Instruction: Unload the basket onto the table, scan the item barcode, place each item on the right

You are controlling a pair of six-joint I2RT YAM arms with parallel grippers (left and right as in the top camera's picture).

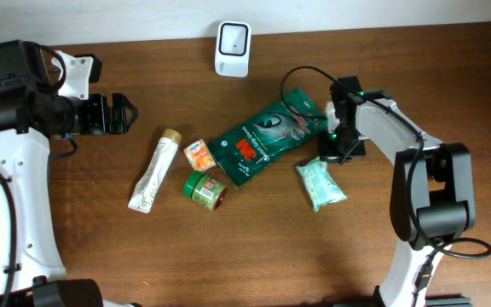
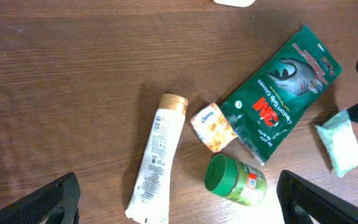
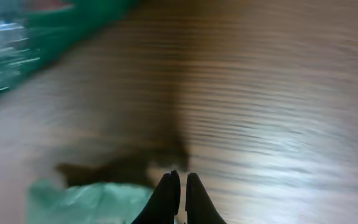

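My right fingers are shut at the pale green packet's upper corner; I should open them and grip more of the packet point(image 1: 320, 182) before lifting it.
A white scanner point(image 1: 232, 49) stands at the table's far edge. Near the middle lie a dark green glove pack point(image 1: 267, 136), a pale green packet point(image 1: 320, 183), a green jar point(image 1: 205, 189), a small orange packet point(image 1: 199, 154) and a white tube point(image 1: 154, 170). My right gripper point(image 1: 331, 155) is low at the pale packet's upper corner. In the blurred right wrist view its fingers point(image 3: 183, 177) are shut, the pale packet point(image 3: 86, 202) just left of them; whether its edge is pinched does not show. My left gripper point(image 1: 124, 113) hangs open at the left, behind and to the left of the tube point(image 2: 157, 158) and jar point(image 2: 235, 182).
A black cable point(image 1: 301, 77) loops over the table behind the glove pack. The left arm's white base point(image 1: 15, 213) runs down the left edge. The right arm's links point(image 1: 429, 196) fill the right side. Bare wood point(image 1: 228, 256) lies along the front.
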